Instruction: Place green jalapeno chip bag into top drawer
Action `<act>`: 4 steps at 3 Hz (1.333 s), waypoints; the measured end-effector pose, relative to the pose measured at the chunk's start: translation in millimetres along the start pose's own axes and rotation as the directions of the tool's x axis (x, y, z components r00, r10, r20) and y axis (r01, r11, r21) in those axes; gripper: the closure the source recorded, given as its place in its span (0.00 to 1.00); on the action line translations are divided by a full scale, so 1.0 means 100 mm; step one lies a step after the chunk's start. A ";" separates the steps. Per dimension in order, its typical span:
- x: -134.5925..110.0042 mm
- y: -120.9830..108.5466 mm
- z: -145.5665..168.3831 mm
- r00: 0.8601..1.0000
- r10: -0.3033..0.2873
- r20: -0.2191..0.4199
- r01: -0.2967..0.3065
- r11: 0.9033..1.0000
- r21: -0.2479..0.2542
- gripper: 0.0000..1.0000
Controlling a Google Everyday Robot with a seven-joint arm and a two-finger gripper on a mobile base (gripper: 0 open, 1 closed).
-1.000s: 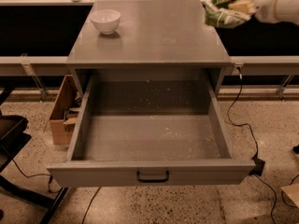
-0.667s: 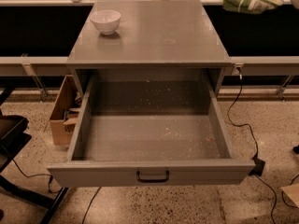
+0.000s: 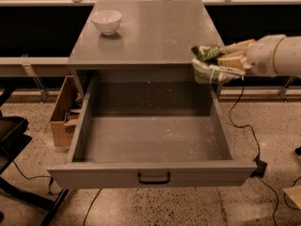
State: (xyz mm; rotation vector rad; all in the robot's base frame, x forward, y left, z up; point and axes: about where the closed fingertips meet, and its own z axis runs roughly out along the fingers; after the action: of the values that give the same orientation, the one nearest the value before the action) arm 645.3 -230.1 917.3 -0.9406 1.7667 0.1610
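Note:
My gripper will let go of the green jalapeno chip bag on the rear middle of the open top drawer's bottom (image 3: pixel 169 108).
The green jalapeno chip bag (image 3: pixel 209 63) is held in my gripper (image 3: pixel 230 60), which reaches in from the right on a white arm. The gripper is shut on the bag and holds it in the air over the right rear corner of the top drawer (image 3: pixel 155 140), level with the cabinet top's front right edge. The drawer is pulled fully open, grey, with a crumb-speckled floor and a small black handle (image 3: pixel 154 178) on its front panel. Nothing lies inside it.
A white bowl (image 3: pixel 106 21) stands at the back left of the grey cabinet top (image 3: pixel 150 32). A cardboard box (image 3: pixel 63 112) sits on the floor left of the drawer. Black cables (image 3: pixel 249 131) run over the floor at the right. A dark chair base (image 3: pixel 14 140) is at far left.
My gripper with the bag has come down and to the left, from high at the upper right to just above the drawer's right rear corner.

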 end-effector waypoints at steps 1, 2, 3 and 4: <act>0.32 0.37 0.65 0.999 0.025 0.031 -0.021 0.989 -0.147 1.00; 0.68 0.61 1.17 0.999 0.048 0.008 -0.045 0.980 -0.195 1.00; 0.95 0.75 1.52 0.999 0.029 -0.015 -0.031 0.988 -0.151 1.00; 1.03 1.01 1.59 1.000 -0.006 -0.029 0.001 0.987 -0.161 1.00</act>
State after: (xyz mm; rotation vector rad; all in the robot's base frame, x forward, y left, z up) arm 685.5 -131.7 731.2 -1.0664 1.7994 0.2919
